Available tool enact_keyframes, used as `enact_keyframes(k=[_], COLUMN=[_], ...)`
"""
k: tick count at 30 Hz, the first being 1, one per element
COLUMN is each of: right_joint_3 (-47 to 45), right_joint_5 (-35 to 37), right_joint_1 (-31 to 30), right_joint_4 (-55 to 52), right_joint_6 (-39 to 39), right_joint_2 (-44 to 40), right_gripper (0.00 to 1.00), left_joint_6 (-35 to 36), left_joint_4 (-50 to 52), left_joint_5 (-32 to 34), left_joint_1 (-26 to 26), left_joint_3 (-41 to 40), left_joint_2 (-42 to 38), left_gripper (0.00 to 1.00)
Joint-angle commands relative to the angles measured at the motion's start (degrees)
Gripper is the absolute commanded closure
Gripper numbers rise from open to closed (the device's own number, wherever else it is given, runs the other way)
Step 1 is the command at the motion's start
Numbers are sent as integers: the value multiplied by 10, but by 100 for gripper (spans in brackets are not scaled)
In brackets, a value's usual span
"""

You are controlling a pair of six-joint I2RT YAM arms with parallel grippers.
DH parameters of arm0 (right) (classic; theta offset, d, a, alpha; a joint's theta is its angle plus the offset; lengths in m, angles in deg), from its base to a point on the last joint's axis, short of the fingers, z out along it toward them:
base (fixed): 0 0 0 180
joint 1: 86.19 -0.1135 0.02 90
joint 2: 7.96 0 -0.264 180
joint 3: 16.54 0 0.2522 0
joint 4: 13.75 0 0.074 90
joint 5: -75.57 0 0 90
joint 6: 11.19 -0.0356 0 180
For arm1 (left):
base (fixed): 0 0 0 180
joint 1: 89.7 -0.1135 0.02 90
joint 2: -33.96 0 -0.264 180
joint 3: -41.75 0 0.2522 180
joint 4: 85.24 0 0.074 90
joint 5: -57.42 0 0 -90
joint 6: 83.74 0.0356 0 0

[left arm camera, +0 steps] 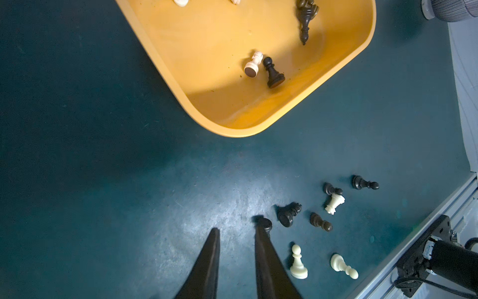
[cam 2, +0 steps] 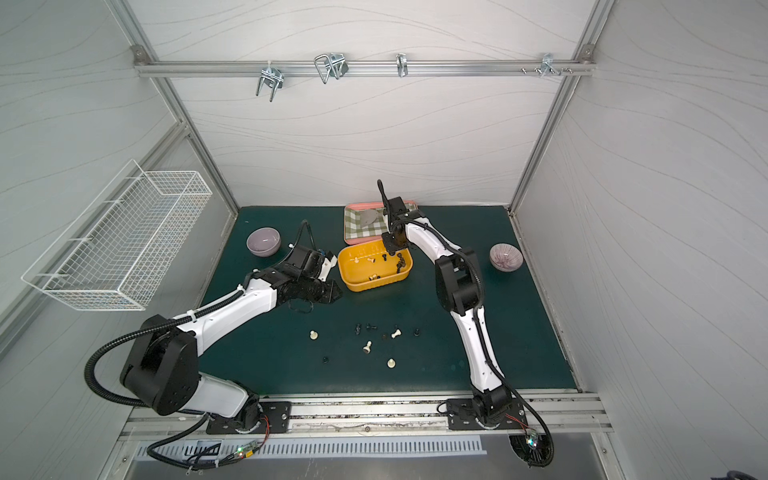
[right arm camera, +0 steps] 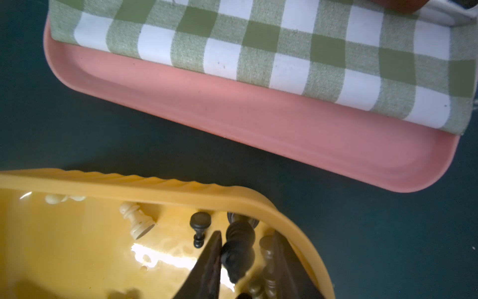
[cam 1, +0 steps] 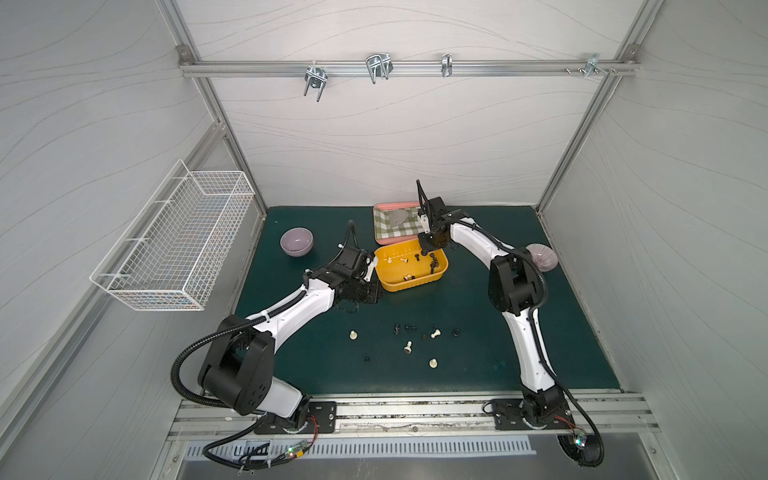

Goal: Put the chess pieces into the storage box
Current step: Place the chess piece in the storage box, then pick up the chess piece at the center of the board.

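Note:
Next, I close my left gripper on the body of the dark chess piece [cam 1: 367, 359] that lies alone, the dark one nearest the front edge of the green mat.
The yellow storage box [cam 1: 411, 286] [cam 2: 374, 287] sits mid-table and holds several chess pieces, cream and dark. My right gripper [cam 1: 428, 251] [right arm camera: 247, 234] hangs over the box's far right corner. Its jaws stand apart, and a blurred dark piece [right arm camera: 239, 248] lies loose between them against one finger. My left gripper [cam 1: 372, 291] [left arm camera: 236, 230] is open just off the box's near left corner, with nothing between its fingers. A dark piece [left arm camera: 266, 224] lies on the mat by one fingertip. Several more pieces [cam 1: 408, 347] [left arm camera: 298, 264] are scattered on the green mat in front.
A pink tray [cam 1: 388, 241] [right arm camera: 258, 116] with a green checked cloth stands right behind the box. One purple bowl [cam 1: 296, 242] is at the back left and a striped one [cam 1: 540, 257] at the right. A white wire basket [cam 1: 174, 241] hangs on the left wall.

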Motion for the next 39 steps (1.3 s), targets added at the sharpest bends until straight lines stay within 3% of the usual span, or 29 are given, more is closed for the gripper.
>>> enact_keyframes(k=[1, 17, 39], right_joint_3=[-4, -61, -421], right_joint_5=[4, 4, -11], right_joint_1=[-3, 1, 13], right_joint_4=[-16, -2, 64], right_joint_6=[3, 1, -53], right_joint_2=[-51, -152, -448], right_gripper=[64, 64, 64], left_joint_6=[5, 10, 22], left_joint_4=[-16, 1, 42], left_joint_5=[-3, 7, 30], left_joint_1=[-3, -3, -2], left_joint_3=[3, 12, 20], left_joint_2=[-16, -19, -12], left_gripper=[74, 74, 74])
